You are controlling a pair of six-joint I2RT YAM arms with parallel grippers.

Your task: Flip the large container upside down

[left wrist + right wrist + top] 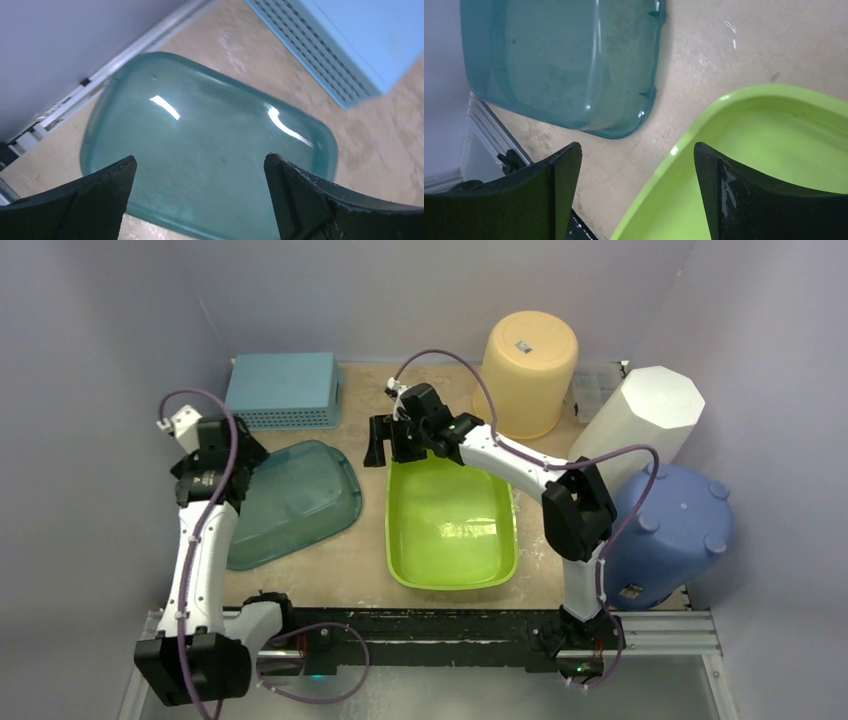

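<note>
Next, my right gripper should grab the middle of the long rim [514, 508] of the lime green tub, on the side facing the blue tub.
A lime green tub [450, 525] stands open side up in the middle of the table. A translucent teal tub [295, 502] lies to its left, seemingly bottom up. My right gripper [385, 445] is open and empty, hovering over the green tub's far left corner. In the right wrist view the gripper [638, 160] straddles the green rim [684, 150], with the teal tub [564, 60] beyond. My left gripper [232, 480] is open and empty over the teal tub's left end. In the left wrist view the gripper [200, 165] hangs above the teal tub [200, 120].
A light blue perforated basket [285, 390] sits at the back left and also shows in the left wrist view [350, 45]. A pale orange bucket [530, 370] stands upside down at the back. A white bin [650, 420] and a blue tub [670, 530] crowd the right edge.
</note>
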